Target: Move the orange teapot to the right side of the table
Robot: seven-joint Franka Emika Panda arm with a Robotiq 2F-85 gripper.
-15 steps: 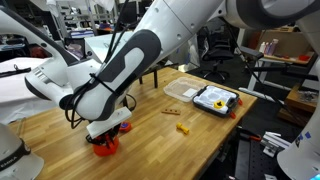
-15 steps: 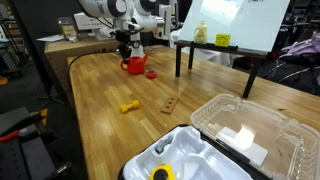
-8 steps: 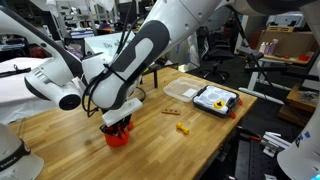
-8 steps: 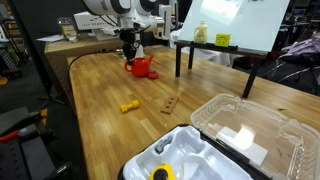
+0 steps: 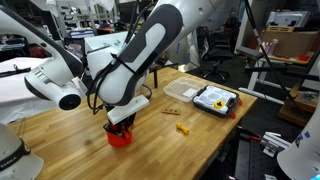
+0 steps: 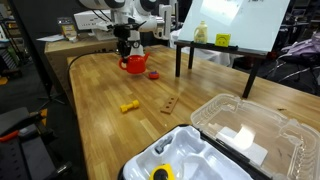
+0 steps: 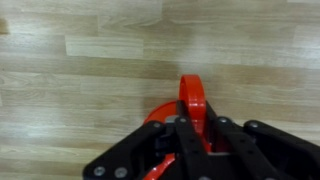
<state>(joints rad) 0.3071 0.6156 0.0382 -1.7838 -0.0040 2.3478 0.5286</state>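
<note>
Next, my gripper puts the red mug down on the bare wood [image 5: 154,134] near the small yellow piece.
The red teapot [image 5: 119,137] is a small plastic teapot just above the light wooden table [image 5: 60,130]. It shows in both exterior views [image 6: 133,65] and in the wrist view [image 7: 190,95]. My gripper [image 5: 120,127] stands straight over it and is shut on its upright handle, as the wrist view shows [image 7: 192,125]. The teapot's base is just above the tabletop. Most of the teapot's body is hidden under the fingers in the wrist view.
A small yellow piece [image 5: 183,127] [image 6: 127,107] and a flat wooden piece [image 5: 171,110] [image 6: 171,103] lie on the table. Clear plastic containers [image 5: 215,99] [image 6: 245,125] sit near one end. A black-legged stand with a white board [image 6: 235,30] stands on the table.
The gripper has carried the teapot along the table toward the yellow piece and the containers, staying shut on the handle.
</note>
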